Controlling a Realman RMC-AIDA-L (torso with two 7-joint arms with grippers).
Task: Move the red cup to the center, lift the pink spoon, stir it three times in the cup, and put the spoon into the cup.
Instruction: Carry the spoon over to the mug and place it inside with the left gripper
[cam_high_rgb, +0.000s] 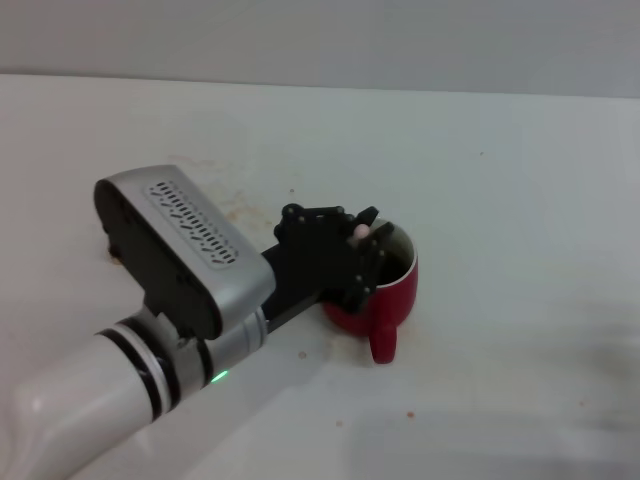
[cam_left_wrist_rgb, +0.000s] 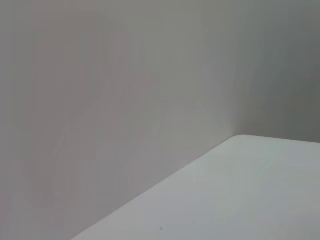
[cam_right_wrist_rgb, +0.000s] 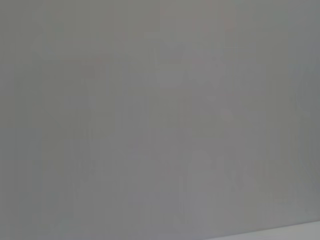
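My left gripper is going to release the pink spoon in the red cup, against the cup's rim (cam_high_rgb: 333, 262) under the black fingers.
The red cup (cam_high_rgb: 392, 295) stands on the white table near the middle of the head view, its handle (cam_high_rgb: 383, 346) pointing toward me. My left gripper (cam_high_rgb: 359, 243) hangs over the cup's near-left rim and covers much of its opening. It is shut on the pink spoon (cam_high_rgb: 360, 230), of which only the pale pink handle end shows between the black fingers. The spoon's bowl end is hidden behind the gripper, inside the cup. A little white inner wall and dark liquid show at the cup's right side. The right gripper is out of view.
The white table (cam_high_rgb: 500, 180) runs back to a grey wall. A small tan thing (cam_high_rgb: 114, 258) peeks out behind my left arm's wrist housing. The left wrist view shows only wall and a table corner (cam_left_wrist_rgb: 250, 190). The right wrist view shows grey wall and a strip of the table.
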